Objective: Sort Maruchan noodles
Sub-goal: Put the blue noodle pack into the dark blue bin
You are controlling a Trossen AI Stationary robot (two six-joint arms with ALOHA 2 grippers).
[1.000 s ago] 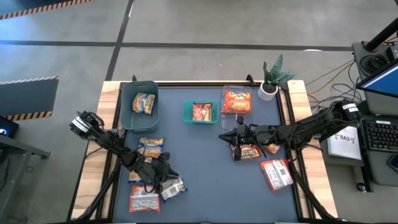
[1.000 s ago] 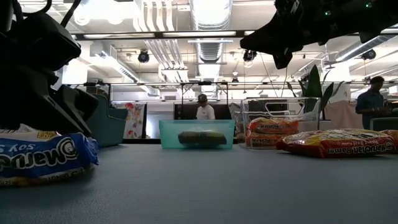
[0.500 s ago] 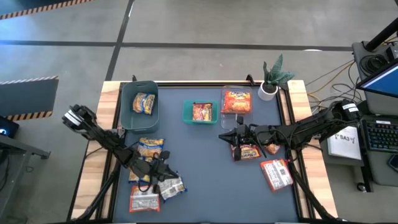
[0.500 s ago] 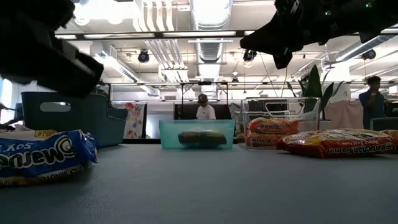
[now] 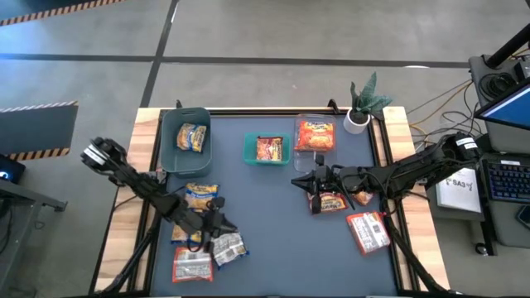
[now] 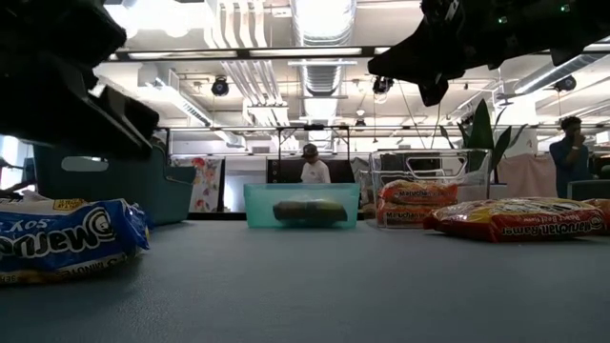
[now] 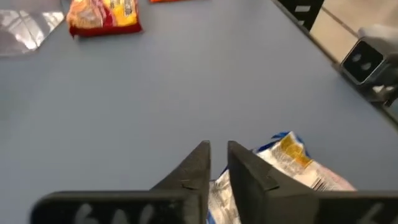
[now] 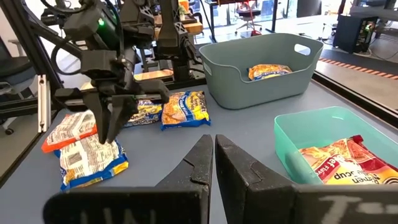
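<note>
The left gripper's fingers are almost closed over the blue-and-white packet, so it should open them, reach lower and pinch its blue edge (image 8: 121,153) before lifting toward the grey-blue bin.
Maruchan noodle packets lie flat on the blue table top. At the near left are a blue-and-white one (image 5: 228,247) (image 7: 292,165) (image 6: 67,238), a red-and-white one (image 5: 192,265) and two yellow-and-blue ones (image 5: 201,197). My left gripper (image 5: 222,228) (image 7: 217,155) hangs just above the blue-and-white packet, pointing slantwise down, with a narrow gap between its fingers and nothing in it. My right gripper (image 5: 296,181) (image 8: 213,149) stays shut and level, high over the table's middle, next to an orange-red packet (image 5: 333,202). One more red-and-white packet (image 5: 368,232) lies at the near right.
Along the far side stand a grey-blue bin (image 5: 172,153) with a yellow packet in it, a small teal bin (image 5: 248,149) with an orange-red packet, and a clear bin (image 5: 296,136) with an orange one. A potted plant (image 5: 364,103) stands at the far right corner.
My left gripper has risen from beside the blue-and-white packet. The packet still lies on the table where it was.
</note>
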